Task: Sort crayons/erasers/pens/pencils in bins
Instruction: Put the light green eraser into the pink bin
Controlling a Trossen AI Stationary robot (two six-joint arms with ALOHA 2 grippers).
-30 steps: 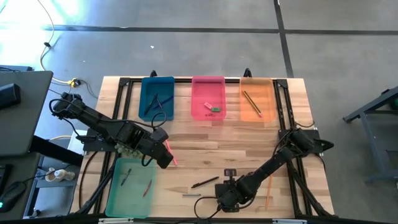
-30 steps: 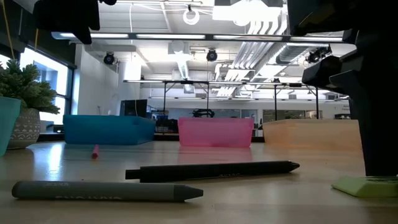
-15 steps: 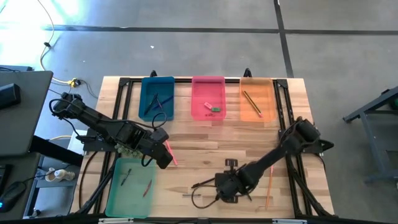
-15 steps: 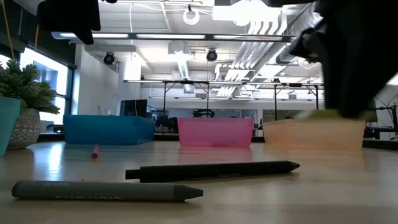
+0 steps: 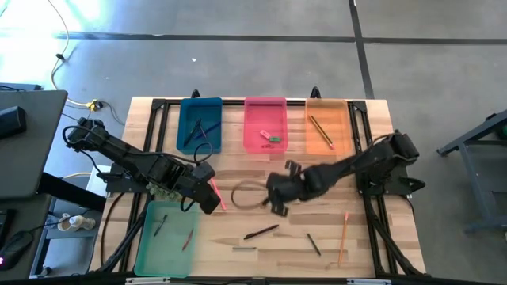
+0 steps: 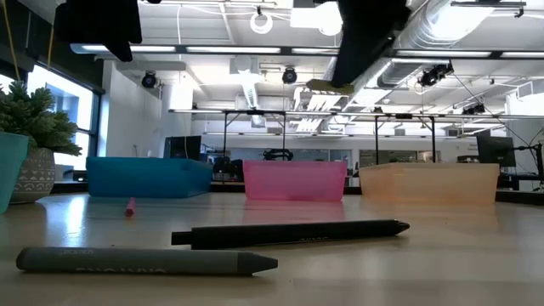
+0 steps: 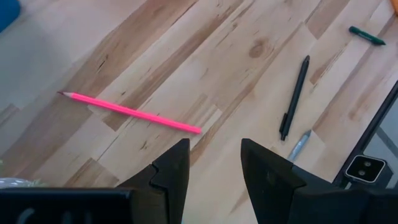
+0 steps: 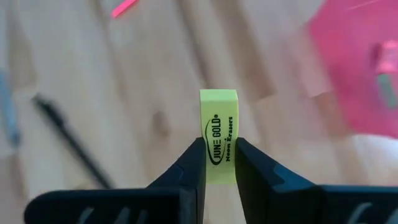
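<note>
Next, my right gripper sets the yellow-green eraser, now high above the table's middle, down so that it lies just beyond the pink eraser in the pink bin (image 5: 265, 129).
My right gripper (image 5: 277, 195) is shut on a yellow-green eraser (image 8: 218, 134), high above the middle of the table; the eraser also shows in the low view (image 6: 327, 86). The pink bin (image 5: 264, 142) with three erasers stands beyond it at the far edge, between the blue bin (image 5: 200, 142) and the orange bin (image 5: 327, 142). The green bin (image 5: 164, 237) lies at the near left. My left gripper (image 7: 214, 165) is open and empty, above a pink stick (image 7: 130, 112) lying flat on the table. My right gripper pinches the eraser between its two fingers, on the two narrow sides at its near end (image 8: 218, 168). The eraser's free end (image 8: 218, 96) sticks out ahead of the fingertips. The eraser is lifted clear of the table.
A black pen (image 5: 261, 232), a grey crayon (image 5: 243, 248), a dark stick (image 5: 314, 244) and an orange pencil (image 5: 343, 237) lie on the near half of the table. A cable loop (image 5: 245, 194) hangs beside my right gripper.
My right gripper has risen from the table near the front edge, lifting the eraser clear, and has gone toward the far edge and a little left, toward the pink bin.
</note>
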